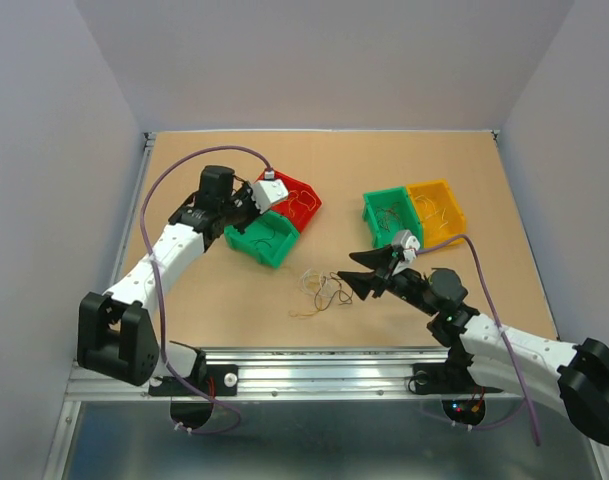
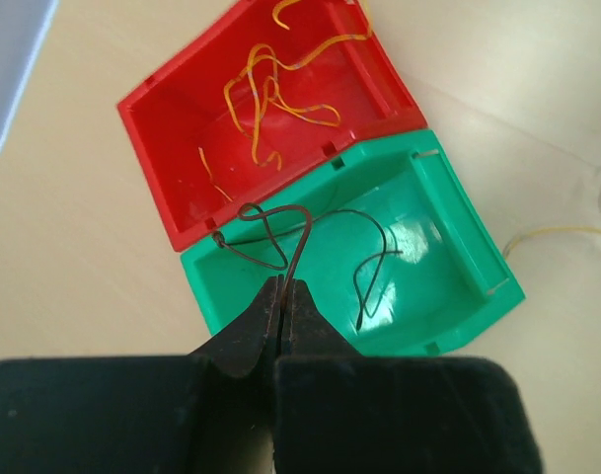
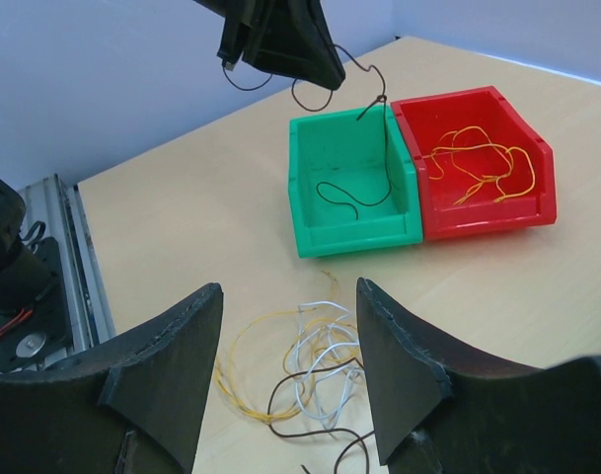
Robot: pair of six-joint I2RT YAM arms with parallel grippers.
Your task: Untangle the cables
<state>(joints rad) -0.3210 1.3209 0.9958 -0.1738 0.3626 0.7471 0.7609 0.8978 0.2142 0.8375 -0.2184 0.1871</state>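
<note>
The dark looped wire, now held above the green bin, will be let go by my left gripper inside the green bin point(image 1: 265, 242) point(image 2: 367, 255) touching the red bin.
The cables point(image 1: 319, 290) lie in a loose tangle of yellow, whitish and dark wires on the table, and show close below in the right wrist view point(image 3: 320, 365). My right gripper point(image 1: 356, 273) hangs open just right of the tangle, its jaws point(image 3: 290, 291) wide apart with nothing between them. My left gripper point(image 2: 283, 286) is shut on a dark looped wire point(image 2: 270, 232), which it holds above the left green bin point(image 2: 448, 207). This bin has the lower end of the held wire point(image 2: 374, 267) hanging down into it. The left gripper point(image 3: 280, 39) and its dangling wire point(image 3: 364, 84) also appear in the right wrist view.
A red bin point(image 2: 152, 148) with orange wires point(image 2: 265, 94) touches the left green bin point(image 1: 264, 240). A second green bin point(image 1: 389, 215) and a yellow bin point(image 1: 439, 210) stand at the right, each with wires inside. A metal rail point(image 1: 314, 375) runs along the near edge.
</note>
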